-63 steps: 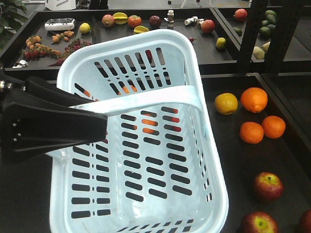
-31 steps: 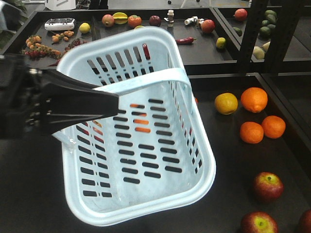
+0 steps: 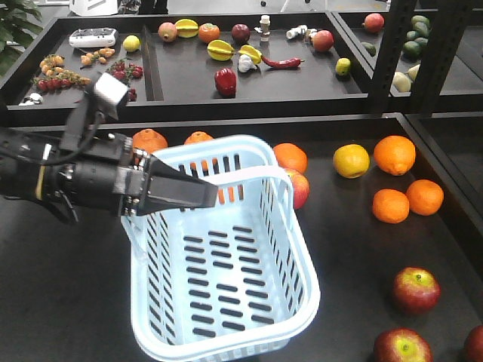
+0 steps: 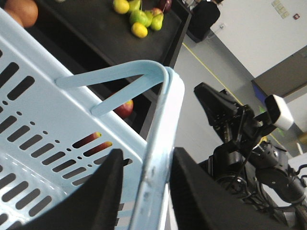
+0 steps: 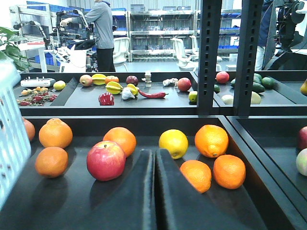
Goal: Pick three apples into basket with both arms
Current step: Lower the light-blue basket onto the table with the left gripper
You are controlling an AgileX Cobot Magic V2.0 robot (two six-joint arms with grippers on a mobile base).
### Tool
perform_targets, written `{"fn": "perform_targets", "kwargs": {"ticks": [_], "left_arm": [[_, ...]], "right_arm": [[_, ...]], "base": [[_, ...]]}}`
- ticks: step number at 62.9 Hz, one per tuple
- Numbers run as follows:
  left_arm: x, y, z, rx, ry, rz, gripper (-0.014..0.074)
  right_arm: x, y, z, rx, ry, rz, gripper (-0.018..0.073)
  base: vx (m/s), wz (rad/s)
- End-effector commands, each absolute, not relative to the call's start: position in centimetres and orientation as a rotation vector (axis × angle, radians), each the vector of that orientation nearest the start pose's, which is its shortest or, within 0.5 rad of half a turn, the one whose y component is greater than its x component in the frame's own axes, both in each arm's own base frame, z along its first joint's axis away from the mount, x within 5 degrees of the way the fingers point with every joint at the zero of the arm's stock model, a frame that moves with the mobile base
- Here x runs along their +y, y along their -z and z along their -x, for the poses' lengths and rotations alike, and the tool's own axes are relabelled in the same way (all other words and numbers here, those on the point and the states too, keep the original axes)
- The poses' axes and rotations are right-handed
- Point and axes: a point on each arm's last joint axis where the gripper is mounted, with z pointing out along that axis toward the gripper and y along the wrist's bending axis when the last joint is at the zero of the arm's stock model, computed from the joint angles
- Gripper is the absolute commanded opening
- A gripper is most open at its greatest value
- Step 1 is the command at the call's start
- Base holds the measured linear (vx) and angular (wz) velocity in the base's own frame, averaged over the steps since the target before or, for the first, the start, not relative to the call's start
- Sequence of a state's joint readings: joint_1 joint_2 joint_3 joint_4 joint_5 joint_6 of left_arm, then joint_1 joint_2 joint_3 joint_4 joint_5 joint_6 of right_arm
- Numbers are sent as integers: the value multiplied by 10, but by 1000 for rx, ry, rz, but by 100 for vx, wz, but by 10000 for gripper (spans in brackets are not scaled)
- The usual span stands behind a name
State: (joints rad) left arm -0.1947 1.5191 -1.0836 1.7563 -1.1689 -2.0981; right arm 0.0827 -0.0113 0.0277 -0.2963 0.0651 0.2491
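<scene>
The robot's left gripper should set the pale blue basket down on the dark table (image 3: 195,290) in front of the back oranges.
My left gripper (image 3: 205,194) is shut on the broad handle (image 3: 253,178) of the pale blue basket (image 3: 226,275), which hangs tilted and empty over the left of the dark table. In the left wrist view the black jaws of this gripper (image 4: 144,170) stand on either side of the handle band (image 4: 154,158). Three dark red apples lie at the front right: one (image 3: 416,289), another (image 3: 402,347), and one cut by the frame edge (image 3: 475,343). My right gripper (image 5: 155,160) is shut and empty, low over the table. It does not show in the front view.
A brighter pinkish-red apple (image 3: 299,187) (image 5: 106,160) lies just right of the basket. Oranges (image 3: 395,154) (image 5: 211,140) and a lemon (image 3: 351,161) are spread across the table's back and right. A raised back shelf (image 3: 181,72) holds mixed fruit. Black uprights (image 3: 395,53) stand at right.
The basket has dropped away from the camera and now looks much smaller, with the left arm following it down. Shelf fruit and oranges behind it have come into view.
</scene>
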Motion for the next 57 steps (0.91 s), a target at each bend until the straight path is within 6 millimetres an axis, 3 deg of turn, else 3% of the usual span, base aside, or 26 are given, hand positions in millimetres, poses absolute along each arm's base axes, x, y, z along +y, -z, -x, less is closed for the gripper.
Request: {"fn": "perform_targets", "kwargs": {"ticks": [1,26,44,57], "left_arm": [[-148,-332,-275,1928,1532,-701,-6],[-199,-324,-307,1926,1524,-829,-6],[-203,-287,-323,2064,1433,-860,-6],[-204,-285,-326,2061,1455,-816,-3]], "right_arm": [[4,-201,-56,1492,-17,103,-5],[4,-201,-56,1492,-17,103,-5],[4,-201,-56,1492,-17,103,-5],[4,-201,-56,1492,-17,103,-5]], "base": [[0,0],[0,0],[0,0],[0,0]]}}
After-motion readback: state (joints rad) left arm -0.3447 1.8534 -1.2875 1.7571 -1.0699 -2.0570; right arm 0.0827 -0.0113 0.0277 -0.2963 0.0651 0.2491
